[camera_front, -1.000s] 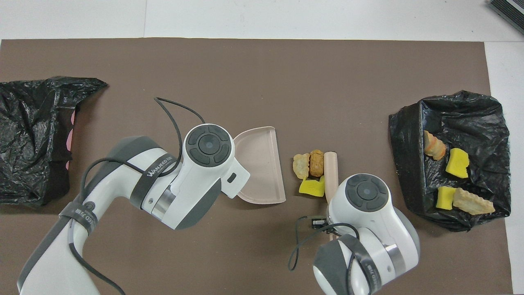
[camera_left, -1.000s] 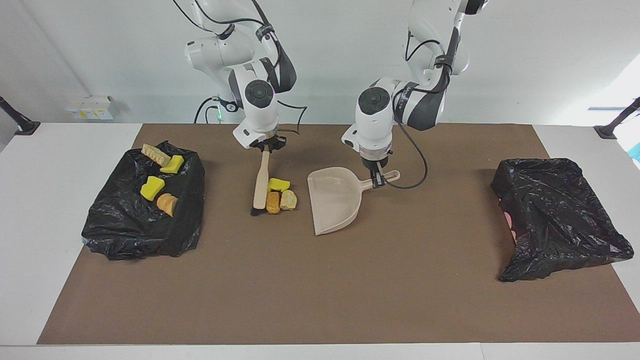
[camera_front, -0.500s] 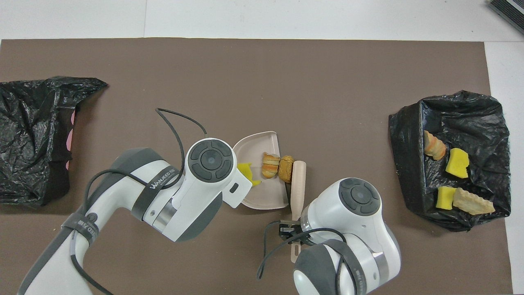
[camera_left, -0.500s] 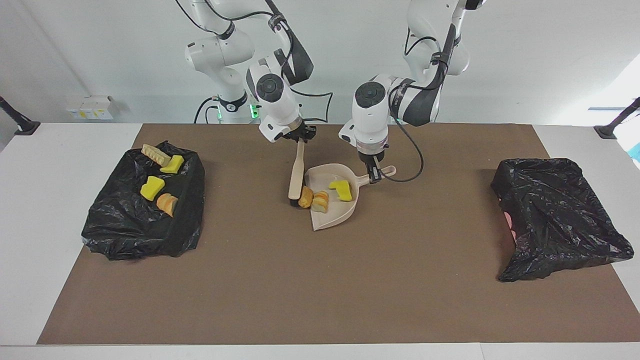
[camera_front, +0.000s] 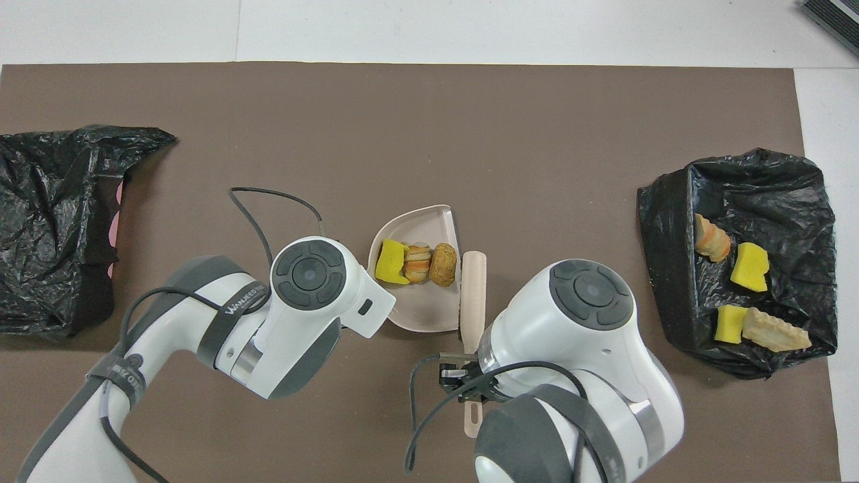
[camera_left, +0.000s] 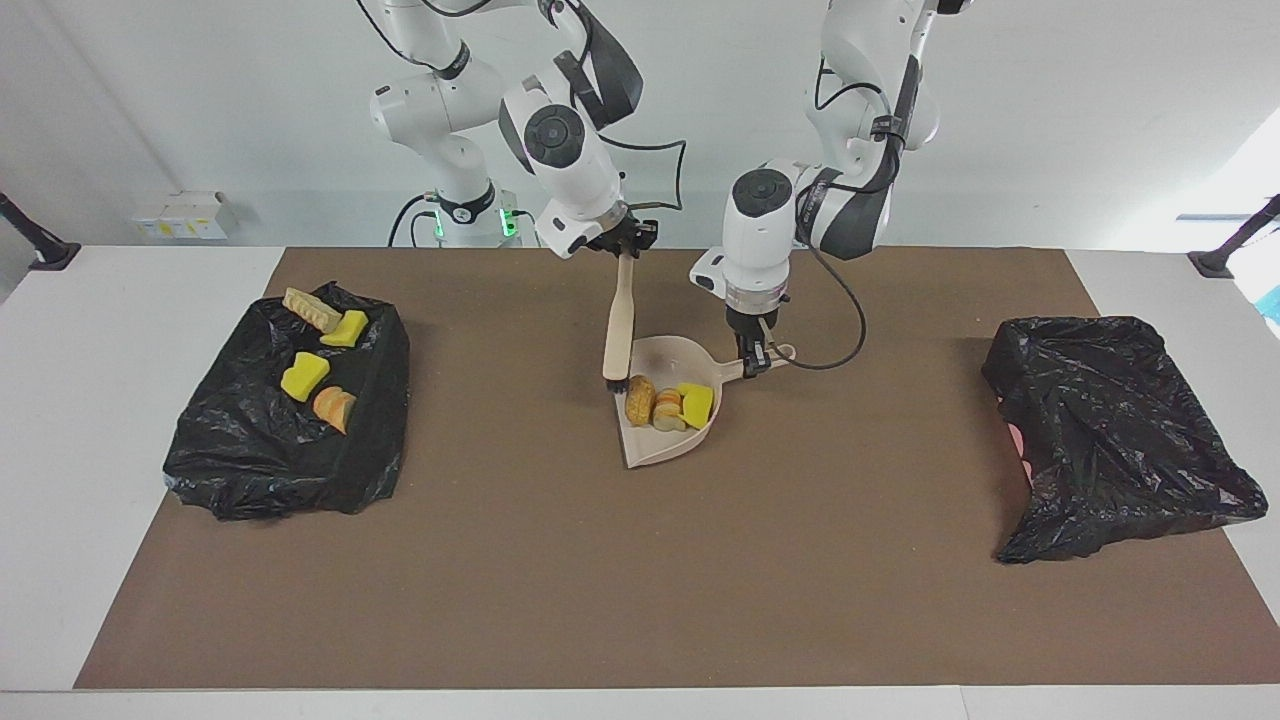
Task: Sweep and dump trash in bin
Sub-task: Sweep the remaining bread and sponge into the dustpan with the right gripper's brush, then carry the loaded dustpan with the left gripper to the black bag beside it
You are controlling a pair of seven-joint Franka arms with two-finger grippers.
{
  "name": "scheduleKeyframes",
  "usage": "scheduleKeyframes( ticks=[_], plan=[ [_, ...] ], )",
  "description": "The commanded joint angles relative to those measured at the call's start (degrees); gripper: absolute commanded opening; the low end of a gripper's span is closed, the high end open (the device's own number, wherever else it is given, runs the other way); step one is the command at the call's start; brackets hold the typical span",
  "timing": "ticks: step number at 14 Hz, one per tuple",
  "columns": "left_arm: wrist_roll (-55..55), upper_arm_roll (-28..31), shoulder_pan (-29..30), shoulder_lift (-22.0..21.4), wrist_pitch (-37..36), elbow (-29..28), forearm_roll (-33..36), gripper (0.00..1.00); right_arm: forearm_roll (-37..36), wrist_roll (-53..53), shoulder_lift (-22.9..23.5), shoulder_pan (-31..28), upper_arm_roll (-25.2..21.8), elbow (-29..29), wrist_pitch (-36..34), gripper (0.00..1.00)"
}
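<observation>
The beige brush, now at the dustpan's open edge, will go down on the brown mat (camera_front: pixel 415 399) between my arms, closer to me than the dustpan is, as my right gripper sets it there.
Three pieces of trash lie in the beige dustpan (camera_left: pixel 648 447) (camera_front: pixel 419 316): an orange-brown one (camera_left: pixel 639 399) (camera_front: pixel 443 264), a tan one (camera_left: pixel 667 408) (camera_front: pixel 418 263) and a yellow one (camera_left: pixel 697 403) (camera_front: pixel 390 261). My left gripper (camera_left: pixel 757 358) is shut on the dustpan's handle; the overhead view hides it under the wrist. My right gripper (camera_left: pixel 624 245) (camera_front: pixel 468 371) is shut on the top of the beige brush (camera_left: pixel 618 320) (camera_front: pixel 472 288). The brush's black bristles sit at the pan's open edge. The black-lined bin (camera_left: pixel 250 450) (camera_front: pixel 792 181) stands at the right arm's end with several more chunks in it.
A second crumpled black bag (camera_left: pixel 1110 430) (camera_front: pixel 54 201) lies at the left arm's end of the brown mat (camera_left: pixel 640 580). White table shows around the mat's edges. A black cable loops from the left wrist over the mat beside the dustpan.
The brush swept the three chunks across the mat into the dustpan. The right gripper has risen and tilted the brush more upright. The chunks slid deeper into the pan.
</observation>
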Motion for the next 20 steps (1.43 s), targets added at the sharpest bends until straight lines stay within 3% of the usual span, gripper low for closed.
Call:
scheduleKeyframes(
  ticks=[1,4,6,9,16,20],
  plan=[
    [9.1,0.1,3.4,-0.6,3.1,-1.5,-5.2,0.0,-5.7,0.6,-5.8,-0.1,0.9,-0.2,-6.1,0.0],
    [12.2,0.1,6.3,0.0,4.8,-1.4,-11.8,0.0,-4.8,1.4,-10.8,3.0,1.5,-5.2,-7.0,0.0],
    [15.3,0.1,8.5,-0.4,6.4,-1.1,-13.7,0.0,-3.9,3.1,-10.8,6.1,2.1,-7.4,-5.1,0.0],
    [22.3,0.1,14.3,-0.7,3.2,1.5,-15.9,0.0,-1.9,7.6,-10.4,10.3,2.1,-10.2,0.4,0.0],
    [29.8,0.6,25.3,0.1,-15.0,17.0,-17.7,0.0,-0.8,12.0,-2.1,17.3,2.1,-12.3,14.6,0.0],
    [36.0,0.5,32.7,1.1,-19.9,21.5,-17.2,0.0,-0.8,12.1,3.7,19.1,2.1,-13.9,24.3,0.0]
  ],
)
